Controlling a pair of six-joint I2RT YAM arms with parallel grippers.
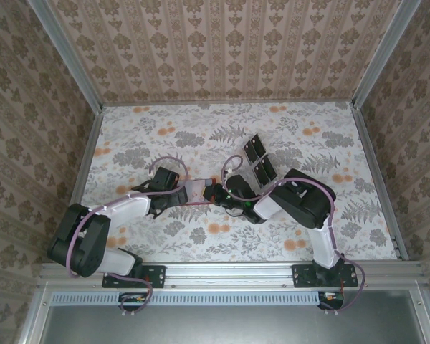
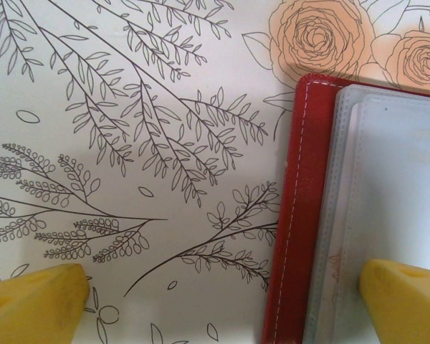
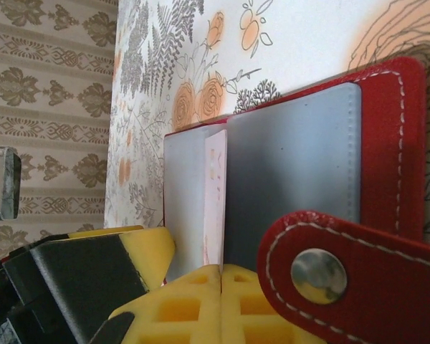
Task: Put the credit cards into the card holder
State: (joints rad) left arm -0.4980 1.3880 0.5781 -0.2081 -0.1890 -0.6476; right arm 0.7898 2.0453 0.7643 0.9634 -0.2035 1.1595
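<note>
Next, my right gripper lets go of the pinkish-white credit card inside the card holder's pale pocket (image 1: 193, 193) (image 3: 191, 208) nearest my left gripper.
The card holder (image 3: 387, 136) is a red wallet lying open on the floral table, its grey inner pockets (image 3: 294, 172) showing and its snap tab (image 3: 344, 279) in the foreground. My right gripper (image 3: 221, 304) is shut on a pinkish-white credit card (image 3: 215, 193), held edge-on between the two pockets. My left gripper (image 2: 218, 304) is open wide. One of its yellow fingertips (image 2: 405, 297) is over the wallet's pale pocket (image 2: 394, 179) and the other is over bare table beside the wallet's red edge (image 2: 294, 215). From above, both grippers (image 1: 195, 190) (image 1: 221, 193) meet at the wallet (image 1: 211, 189) mid-table.
A clear plastic tray (image 1: 259, 159) with dark rectangles lies just behind the right arm. Patterned walls enclose the table on three sides. The left gripper's yellow finger (image 3: 142, 252) sits close beside the right gripper's fingers.
</note>
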